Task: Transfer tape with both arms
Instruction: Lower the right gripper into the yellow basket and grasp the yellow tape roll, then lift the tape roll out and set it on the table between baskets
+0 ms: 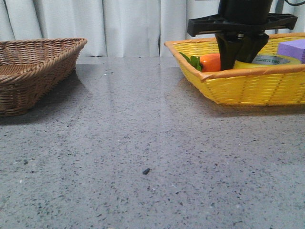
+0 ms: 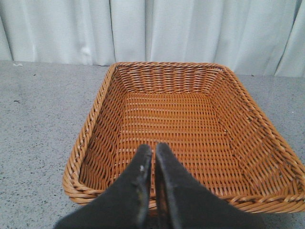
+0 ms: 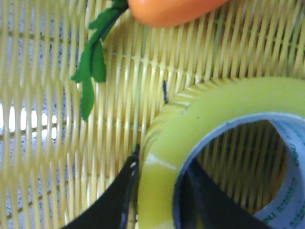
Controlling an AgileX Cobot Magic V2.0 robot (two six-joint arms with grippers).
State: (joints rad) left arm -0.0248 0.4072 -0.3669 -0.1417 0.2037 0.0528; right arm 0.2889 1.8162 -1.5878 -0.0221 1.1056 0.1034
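Note:
The robot's right gripper should put the yellow tape down on the table (image 1: 127, 91) between the brown and yellow baskets.
The yellow tape (image 1: 270, 60) lies flat in the yellow basket (image 1: 252, 88) at the right. My right gripper (image 1: 239, 58) reaches down into that basket. In the right wrist view its gripper (image 3: 161, 164) straddles the wall of the tape (image 3: 205, 119): one finger is against the yellow outer side and the other is inside the white core. It is shut on the roll, which still rests on the basket floor (image 3: 47, 95). My left gripper (image 2: 153, 149) is shut and empty, above the near rim of the brown wicker basket (image 2: 90, 138).
An orange carrot (image 1: 209, 62) with green leaves lies just left of the tape and also shows in the right wrist view (image 3: 171, 9). A purple block (image 1: 291, 48) sits behind the tape. The brown basket (image 1: 28, 71) stands at the far left. A small dark speck (image 1: 146, 171) lies on the grey table.

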